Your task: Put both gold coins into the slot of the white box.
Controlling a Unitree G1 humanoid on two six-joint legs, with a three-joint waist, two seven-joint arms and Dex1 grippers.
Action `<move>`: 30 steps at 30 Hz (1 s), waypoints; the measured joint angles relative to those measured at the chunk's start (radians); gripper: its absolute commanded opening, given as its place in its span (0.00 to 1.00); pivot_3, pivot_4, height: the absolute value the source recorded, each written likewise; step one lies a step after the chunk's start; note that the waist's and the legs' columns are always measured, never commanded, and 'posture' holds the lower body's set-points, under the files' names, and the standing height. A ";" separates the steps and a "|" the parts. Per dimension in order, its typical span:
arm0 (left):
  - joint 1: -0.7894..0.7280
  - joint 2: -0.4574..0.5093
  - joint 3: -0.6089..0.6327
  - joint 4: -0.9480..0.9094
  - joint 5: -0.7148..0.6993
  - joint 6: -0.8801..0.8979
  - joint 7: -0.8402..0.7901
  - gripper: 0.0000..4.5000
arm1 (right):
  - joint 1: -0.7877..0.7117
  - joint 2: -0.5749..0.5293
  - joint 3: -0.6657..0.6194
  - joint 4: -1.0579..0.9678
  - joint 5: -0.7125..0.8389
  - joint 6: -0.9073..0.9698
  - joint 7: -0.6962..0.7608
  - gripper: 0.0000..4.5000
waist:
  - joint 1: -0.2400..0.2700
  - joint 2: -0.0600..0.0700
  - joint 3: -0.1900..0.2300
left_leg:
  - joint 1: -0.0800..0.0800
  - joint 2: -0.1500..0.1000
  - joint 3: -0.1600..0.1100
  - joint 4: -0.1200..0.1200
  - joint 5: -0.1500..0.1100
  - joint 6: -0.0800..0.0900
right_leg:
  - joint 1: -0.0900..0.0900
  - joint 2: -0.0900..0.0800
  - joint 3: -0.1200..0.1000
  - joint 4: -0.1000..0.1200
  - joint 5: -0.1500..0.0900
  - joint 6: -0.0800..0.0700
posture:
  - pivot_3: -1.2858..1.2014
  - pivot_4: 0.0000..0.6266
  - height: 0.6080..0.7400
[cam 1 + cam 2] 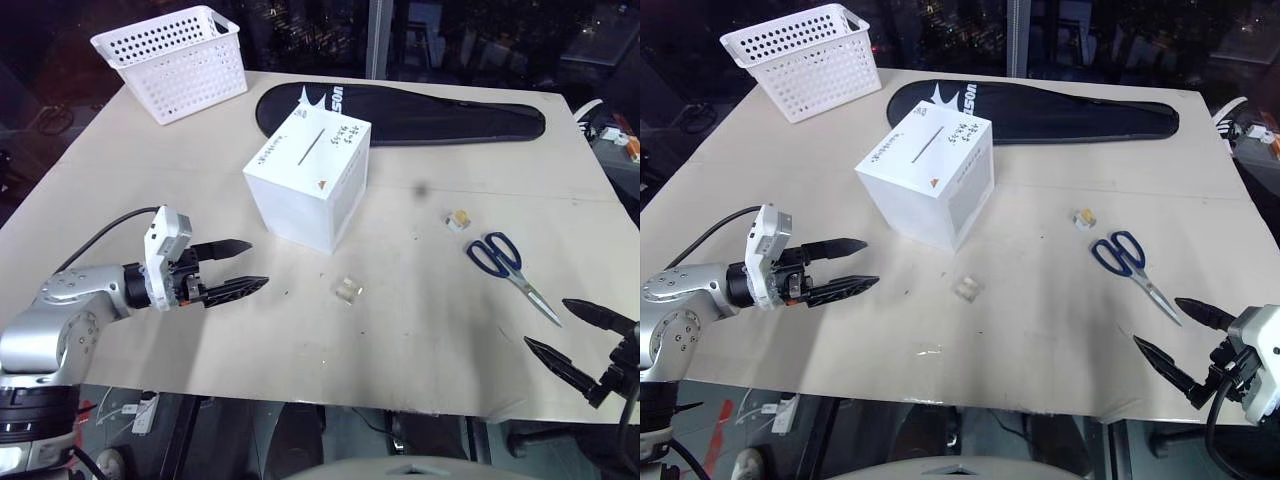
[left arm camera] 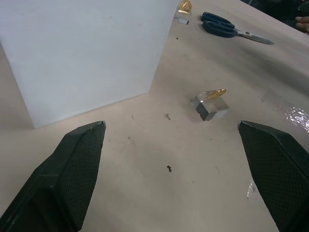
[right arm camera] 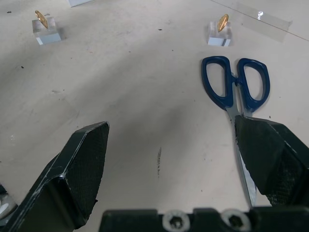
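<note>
The gold coin is standing on the clear cube beside the scissors' blue handles. Next, my right gripper closes on the flat sides of the gold coin (image 1: 460,216) (image 3: 222,22).
The white box (image 1: 308,178) stands mid-table with its slot (image 1: 307,143) on the top face. One gold coin (image 2: 216,93) stands on edge on a small clear cube (image 1: 347,288) in front of the box. The other gold coin (image 3: 223,21) sits the same way on a cube (image 1: 459,220) to the right, just beyond the scissors. My left gripper (image 1: 255,264) hovers open at the box's left front, pointing toward the nearer cube. My right gripper (image 1: 546,322) is open near the table's front right corner, short of the scissors. Neither holds anything.
Blue-handled scissors (image 1: 508,262) lie right of centre, close to the right gripper. A white perforated basket (image 1: 175,60) stands at the far left. A black racket cover (image 1: 400,112) lies behind the box. The table's front edge (image 1: 330,405) runs just below both grippers.
</note>
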 measured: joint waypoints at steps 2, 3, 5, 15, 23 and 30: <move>-0.002 -0.009 0.003 -0.003 -0.003 0.003 0.007 1.00 | -0.016 0.003 0.011 -0.004 -0.003 0.007 -0.026 1.00 | 0.000 0.000 0.000 | 0.000 0.000 0.000 0.000 0.000 0.000 | 0.000 0.000 0.000 0.000 0.000 0.000 | 0.52 0.24 1.00; -0.006 -0.027 0.004 -0.013 -0.007 0.005 0.020 1.00 | -0.057 0.012 0.042 -0.006 -0.005 0.026 -0.069 1.00 | 0.000 -0.001 -0.001 | 0.000 0.000 0.000 -0.001 0.000 0.000 | 0.000 0.000 0.000 0.000 0.000 0.000 | 0.52 0.24 1.00; -0.021 -0.079 -0.006 -0.061 -0.034 0.009 0.046 1.00 | -0.189 0.030 0.133 -0.022 -0.012 0.089 -0.180 1.00 | -0.008 -0.002 -0.001 | 0.000 0.000 0.001 0.000 0.000 0.000 | 0.000 0.000 0.001 0.000 0.000 0.000 | 0.52 0.24 1.00; -0.056 -0.118 -0.040 -0.277 -0.112 0.031 0.098 1.00 | -0.870 0.045 0.460 0.288 -0.050 0.493 -0.510 0.71 | -0.021 -0.001 -0.001 | -0.001 -0.001 0.000 -0.003 0.000 0.000 | -0.001 -0.001 0.001 -0.001 0.000 0.000 | 0.52 0.24 1.00; 0.000 -0.115 -0.037 -0.310 -0.116 0.033 0.124 1.00 | -1.052 0.056 0.603 0.518 -0.137 0.483 -0.514 0.32 | -0.022 -0.001 -0.001 | -0.002 -0.002 0.001 -0.006 0.000 0.000 | -0.003 -0.002 0.001 -0.002 0.000 0.000 | 0.52 0.24 1.00; 0.045 -0.114 -0.024 -0.331 -0.116 0.026 0.139 1.00 | -1.104 0.062 0.640 0.615 -0.186 0.451 -0.492 0.32 | -0.023 -0.001 -0.001 | -0.001 -0.002 0.001 -0.006 0.000 0.000 | -0.003 -0.002 0.001 -0.002 0.000 0.000 | 0.52 0.24 1.00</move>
